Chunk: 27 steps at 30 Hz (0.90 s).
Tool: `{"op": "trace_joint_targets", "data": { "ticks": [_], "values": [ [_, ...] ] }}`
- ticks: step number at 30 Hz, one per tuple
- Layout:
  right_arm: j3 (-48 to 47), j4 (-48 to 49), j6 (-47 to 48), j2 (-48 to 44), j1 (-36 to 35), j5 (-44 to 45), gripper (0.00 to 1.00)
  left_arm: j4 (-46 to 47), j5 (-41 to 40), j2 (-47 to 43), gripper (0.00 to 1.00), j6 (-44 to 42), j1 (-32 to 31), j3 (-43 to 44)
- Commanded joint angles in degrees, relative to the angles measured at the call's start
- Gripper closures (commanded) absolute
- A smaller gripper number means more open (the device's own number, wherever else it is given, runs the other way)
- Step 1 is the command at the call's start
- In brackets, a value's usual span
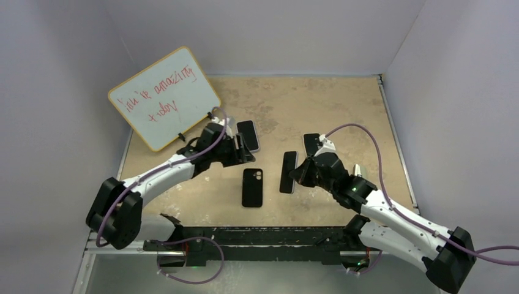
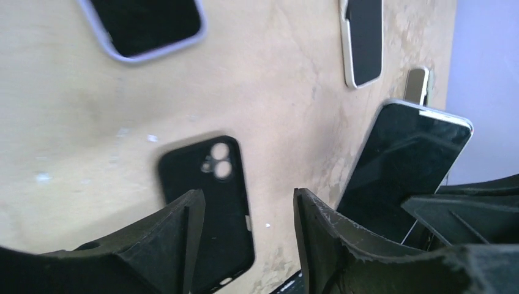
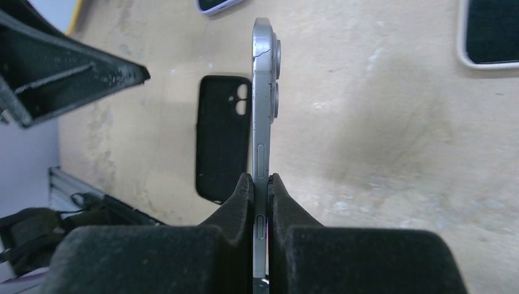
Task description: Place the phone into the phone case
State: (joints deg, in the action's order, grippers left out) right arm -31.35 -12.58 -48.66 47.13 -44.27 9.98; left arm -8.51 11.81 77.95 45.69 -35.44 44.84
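The silver phone, now tilted above the table, will be let go by my right gripper, with its right edge still raised over the black phone case (image 1: 253, 187) (image 3: 223, 139).
The black phone case (image 1: 252, 187) lies flat on the table, camera cutout at its far end; it also shows in the left wrist view (image 2: 208, 202) and the right wrist view (image 3: 223, 144). My right gripper (image 3: 261, 180) is shut on a silver phone (image 3: 262, 116), holding it on edge above the table, just right of the case. In the top view the phone (image 1: 288, 173) stands off the right gripper (image 1: 300, 173). My left gripper (image 2: 248, 220) is open and empty, hovering over the case's upper part; in the top view it (image 1: 242, 153) is behind the case.
A lavender-rimmed phone (image 1: 248, 135) lies behind the left gripper. A white-rimmed phone or case (image 1: 311, 144) lies behind the right gripper. A whiteboard (image 1: 164, 98) leans at the back left. A black rail (image 1: 257, 236) runs along the near edge.
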Motion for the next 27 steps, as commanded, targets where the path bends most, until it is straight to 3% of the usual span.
{"op": "trace_joint_targets", "data": {
  "ticks": [1, 4, 8, 27],
  "values": [
    [1.1, 12.0, -4.1, 2.6, 0.1, -8.5, 1.0, 1.3, 10.4, -3.7, 0.44, -5.6, 8.4, -4.9],
    [2.6, 17.1, -6.1, 5.0, 0.0, -10.5, 1.0, 1.7, 14.7, -4.2, 0.45, -6.7, 11.8, -7.5],
    [3.3, 22.9, -8.6, 9.1, -0.1, -13.7, 1.0, 11.6, 23.6, -4.2, 0.47, -3.5, 15.7, -13.6],
    [1.9, 36.4, -14.2, 25.5, -4.1, -16.2, 1.0, 25.2, 31.0, 5.3, 0.61, 0.2, 16.0, -21.9]
  ]
}}
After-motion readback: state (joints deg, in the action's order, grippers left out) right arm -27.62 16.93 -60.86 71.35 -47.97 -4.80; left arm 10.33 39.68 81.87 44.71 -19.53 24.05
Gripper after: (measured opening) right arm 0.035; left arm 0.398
